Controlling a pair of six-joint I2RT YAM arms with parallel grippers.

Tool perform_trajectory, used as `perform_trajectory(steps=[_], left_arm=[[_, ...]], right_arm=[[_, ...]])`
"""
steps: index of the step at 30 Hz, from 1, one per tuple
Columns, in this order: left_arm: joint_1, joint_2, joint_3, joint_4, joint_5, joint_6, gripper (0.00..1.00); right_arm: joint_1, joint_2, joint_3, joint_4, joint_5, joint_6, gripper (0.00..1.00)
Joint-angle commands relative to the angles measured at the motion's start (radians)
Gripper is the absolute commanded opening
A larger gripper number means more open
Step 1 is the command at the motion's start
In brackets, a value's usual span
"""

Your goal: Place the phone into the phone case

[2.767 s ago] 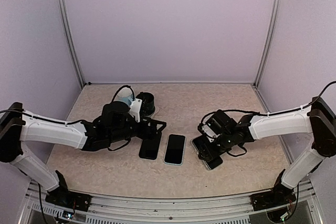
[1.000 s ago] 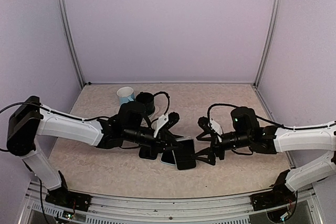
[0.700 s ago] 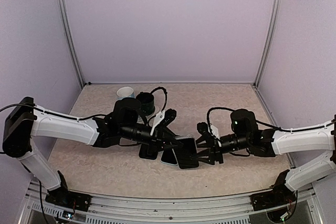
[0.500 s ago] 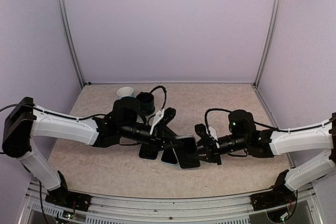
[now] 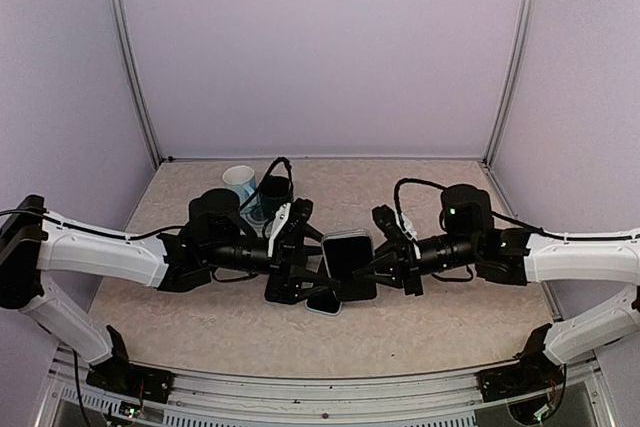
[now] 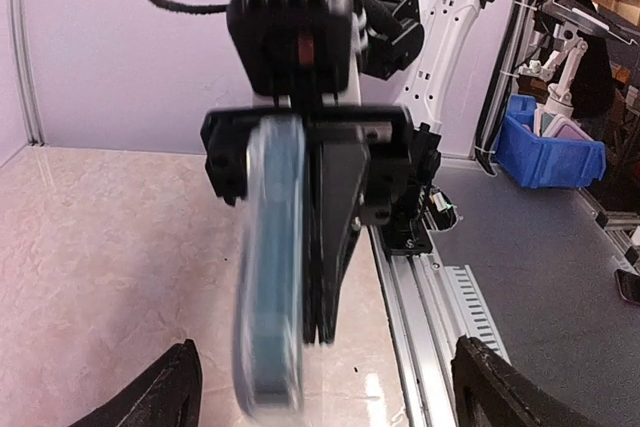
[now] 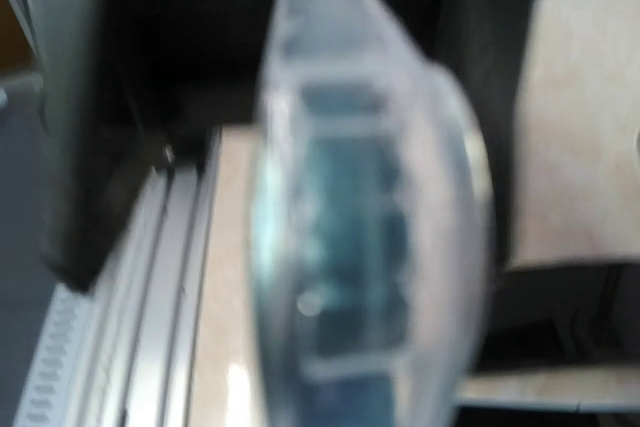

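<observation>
My right gripper has the phone. It will let the phone go on the table (image 5: 378, 293) beside the pale-rimmed slab, away from the black slab.
A dark-faced phone (image 5: 348, 265) with a pale-blue rim hangs above the table between the two arms. My right gripper (image 5: 376, 269) is shut on its right edge. In the left wrist view the phone (image 6: 270, 277) is edge-on and blurred, beside the right arm's closed fingers (image 6: 335, 237). It fills the right wrist view as a pale-blue blur (image 7: 370, 227). My left gripper (image 5: 305, 259) stands open just left of the phone, its fingers (image 6: 165, 397) wide apart and not touching it. A flat black slab (image 5: 284, 289), another phone, lies on the table below.
A second pale-rimmed slab (image 5: 322, 304) lies partly under the held phone. A light-blue cup (image 5: 240, 179) and a black cup (image 5: 272, 192) stand behind the left arm. Lilac walls and metal posts (image 5: 130, 57) enclose the table; a metal rail (image 5: 300, 387) runs along the near edge.
The left gripper, which held the phone, has opened and drawn back leftward. The right gripper has shut on the phone and holds it well off the table.
</observation>
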Motion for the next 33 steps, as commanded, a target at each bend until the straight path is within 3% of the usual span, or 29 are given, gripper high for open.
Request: perform_trajectory(steps=[1, 5, 9, 11, 12, 14, 15, 21, 22, 23, 24, 26, 29, 33], left_arm=[[-0.059, -0.077, -0.111, 0.194, -0.12, 0.045, 0.87], [-0.119, -0.079, -0.134, 0.267, -0.252, 0.084, 0.83], [-0.121, -0.043, -0.105, 0.29, -0.259, 0.072, 0.53], [-0.127, -0.026, -0.085, 0.286, -0.239, 0.071, 0.48], [-0.13, -0.021, -0.077, 0.284, -0.237, 0.072, 0.38], [-0.136, -0.009, -0.063, 0.274, -0.24, 0.074, 0.03], [-0.137, -0.003, -0.055, 0.264, -0.244, 0.071, 0.0], [-0.139, -0.006, -0.051, 0.251, -0.25, 0.058, 0.0], [-0.14, -0.005, -0.047, 0.248, -0.244, 0.055, 0.14], [-0.142, 0.003, -0.043, 0.255, -0.243, 0.045, 0.41], [-0.144, 0.012, -0.037, 0.266, -0.246, 0.036, 0.59], [-0.151, 0.039, -0.025, 0.306, -0.244, 0.022, 0.67], [-0.161, 0.094, 0.001, 0.38, -0.226, -0.02, 0.65], [-0.166, 0.145, 0.038, 0.47, -0.216, -0.079, 0.48]], right_arm=[[0.003, -0.113, 0.045, 0.113, -0.054, 0.085, 0.0], [0.003, -0.14, 0.06, 0.19, -0.103, 0.138, 0.0], [0.003, -0.151, 0.078, 0.208, -0.116, 0.159, 0.0], [0.004, -0.16, 0.078, 0.211, -0.106, 0.16, 0.0], [0.004, -0.162, 0.077, 0.21, -0.105, 0.158, 0.0], [0.004, -0.161, 0.079, 0.208, -0.108, 0.16, 0.0], [0.004, -0.163, 0.08, 0.206, -0.11, 0.162, 0.0], [0.004, -0.179, 0.071, 0.206, -0.106, 0.164, 0.0], [0.004, -0.178, 0.071, 0.213, -0.11, 0.168, 0.0], [0.004, -0.176, 0.071, 0.225, -0.115, 0.175, 0.0], [0.004, -0.173, 0.07, 0.238, -0.12, 0.181, 0.0], [0.005, -0.167, 0.077, 0.264, -0.127, 0.187, 0.0], [0.005, -0.162, 0.092, 0.292, -0.132, 0.191, 0.0], [0.006, -0.16, 0.099, 0.328, -0.126, 0.195, 0.0]])
